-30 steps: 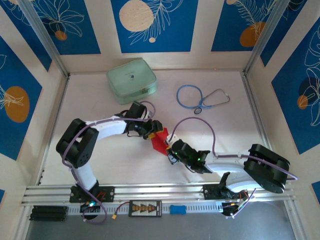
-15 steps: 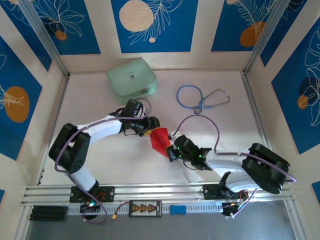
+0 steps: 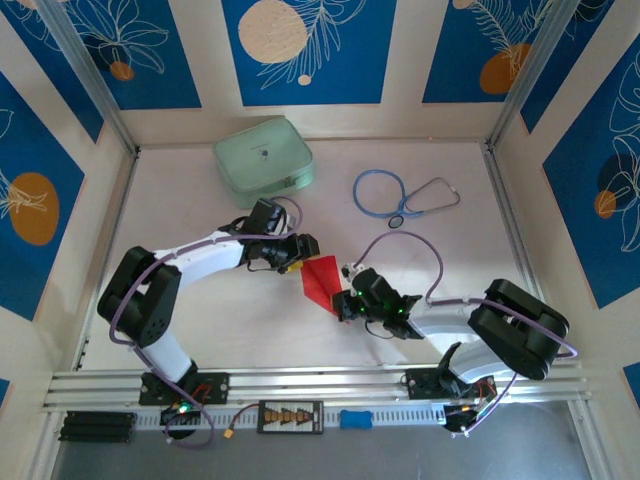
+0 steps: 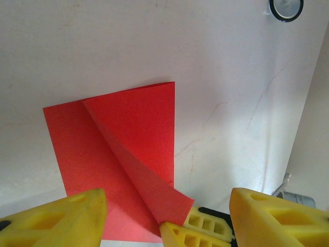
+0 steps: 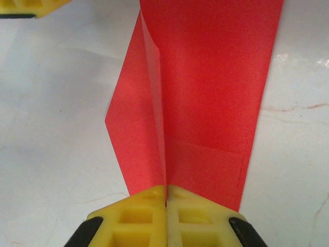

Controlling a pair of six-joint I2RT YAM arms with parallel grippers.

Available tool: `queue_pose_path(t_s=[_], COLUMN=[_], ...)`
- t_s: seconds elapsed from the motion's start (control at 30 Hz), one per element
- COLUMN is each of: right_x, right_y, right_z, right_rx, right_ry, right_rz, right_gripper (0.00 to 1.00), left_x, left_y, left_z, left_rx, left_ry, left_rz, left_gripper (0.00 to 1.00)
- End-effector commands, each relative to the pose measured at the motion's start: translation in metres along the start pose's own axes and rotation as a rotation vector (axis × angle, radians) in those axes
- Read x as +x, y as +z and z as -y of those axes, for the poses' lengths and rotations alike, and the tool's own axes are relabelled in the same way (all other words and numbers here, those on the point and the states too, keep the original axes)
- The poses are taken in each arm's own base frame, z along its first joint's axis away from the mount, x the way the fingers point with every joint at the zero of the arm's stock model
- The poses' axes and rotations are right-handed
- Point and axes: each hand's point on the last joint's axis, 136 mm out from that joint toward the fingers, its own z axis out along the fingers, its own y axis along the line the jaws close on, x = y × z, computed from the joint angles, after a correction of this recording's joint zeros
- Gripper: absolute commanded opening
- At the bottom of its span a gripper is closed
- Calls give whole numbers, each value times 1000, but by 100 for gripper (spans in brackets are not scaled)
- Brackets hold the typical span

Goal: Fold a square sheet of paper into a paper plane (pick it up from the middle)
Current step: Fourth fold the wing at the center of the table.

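Note:
The flap's far end is flat and its near corner is up in my right gripper. My left gripper should take the flap's raised edge (image 4: pixel 145 184) and hold it upright.
The square sheet of paper (image 3: pixel 320 278), bright red, lies mid-table folded into a band, with one flap standing up along a crease (image 4: pixel 118 149). My right gripper (image 3: pixel 343 302) is shut on the near end of that raised crease, its yellow fingers pressed together around the paper edge (image 5: pixel 166 206). The paper (image 5: pixel 211 77) runs away from it across the white table. My left gripper (image 3: pixel 298 258) is open at the paper's other end. Its yellow fingers touch nothing (image 4: pixel 169 218). The right gripper's fingertips (image 4: pixel 203 229) show between them.
A pale green zipped case (image 3: pixel 263 160) lies at the back left and a blue stethoscope (image 3: pixel 403 195) at the back right. Its round chest piece (image 4: pixel 286 7) shows beyond the paper. Patterned walls close in the table on three sides, and a metal rail (image 3: pixel 320 385) runs along the near edge.
The left arm has risen and stretched out, with its gripper drawn a little left off the paper. The paper now lies wider and flatter. The right gripper keeps its pinch.

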Motion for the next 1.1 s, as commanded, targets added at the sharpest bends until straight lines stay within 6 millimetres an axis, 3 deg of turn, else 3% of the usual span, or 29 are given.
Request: queue_pose_path(t_s=[0.0,0.13,0.33,0.67,0.87,1.07], right_x=[-1,-4,-10,-3,-3,-7], right_y=[0,-2,-8,0,2,-2], right_z=[-8,-10,-10,-12,-18,-17], right_rx=[-92,-129,-94,41,94,146], right_ry=[114,155,67,-232,-371,-450], right_rz=[-16,-26,0,0,35,84], right_gripper=[8,8,10,11,11,11], left_x=[1,1,0,-2,0,5], left_y=[-5,-3,1,17,24,32], left_z=[0,0,5,6,-4,-9], left_rx=[11,19,41,53,13,-5], left_ry=[-5,-6,-4,-31,-57,-72], left_rz=[3,-3,-18,-62,-81,-118], left_gripper=[63,62,65,76,74,63])
